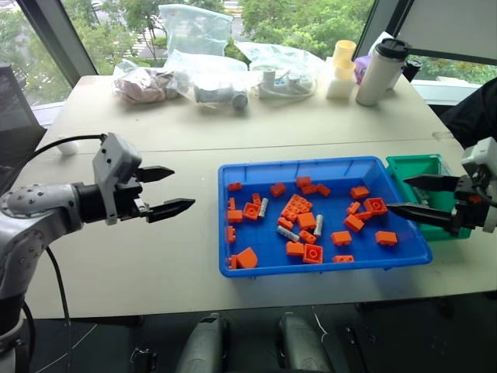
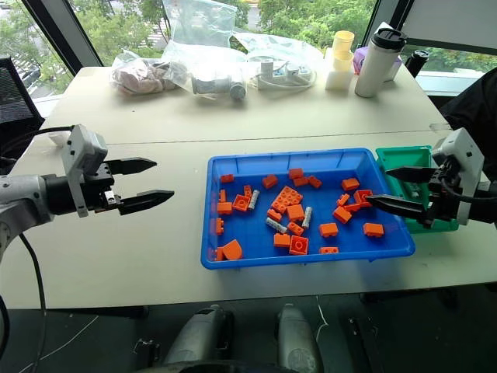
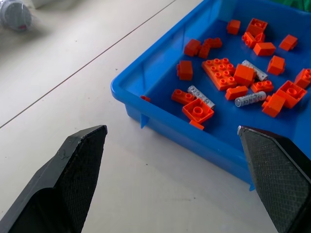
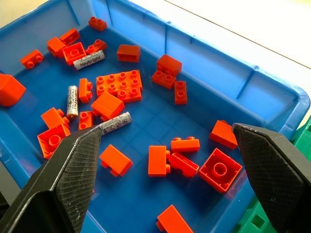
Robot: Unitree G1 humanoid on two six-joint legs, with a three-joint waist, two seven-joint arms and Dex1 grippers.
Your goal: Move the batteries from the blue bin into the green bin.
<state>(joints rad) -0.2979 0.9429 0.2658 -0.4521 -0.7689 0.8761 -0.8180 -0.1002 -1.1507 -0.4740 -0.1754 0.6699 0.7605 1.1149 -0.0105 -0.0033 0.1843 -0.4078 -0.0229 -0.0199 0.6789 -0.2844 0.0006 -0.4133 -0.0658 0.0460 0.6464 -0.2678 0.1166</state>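
Observation:
My right gripper is set to close on the ends of the battery (image 1: 263, 207) (image 4: 89, 59) farthest from the green bin, which is lying next to a hollow orange brick.
The blue bin (image 1: 326, 268) sits on the white table, right of centre, holding many orange bricks and three silver-grey batteries (image 1: 263, 207) (image 1: 288, 233) (image 1: 318, 225). The same batteries (image 4: 115, 122) lie flat among the bricks in the right wrist view. The green bin (image 1: 415, 167) stands against the blue bin's right end. My left gripper (image 1: 182, 189) hovers open over bare table to the left of the blue bin, pointing at it. Over the blue bin's right end, just in front of the green bin, my right gripper (image 1: 397, 193) is open and empty.
Along the table's far edge lie several clear plastic bags (image 1: 217, 78), a stack of yellow cups (image 1: 342, 66) and a white tumbler with a black lid (image 1: 380, 71). Bare tabletop (image 1: 155, 124) stretches left of and behind the blue bin.

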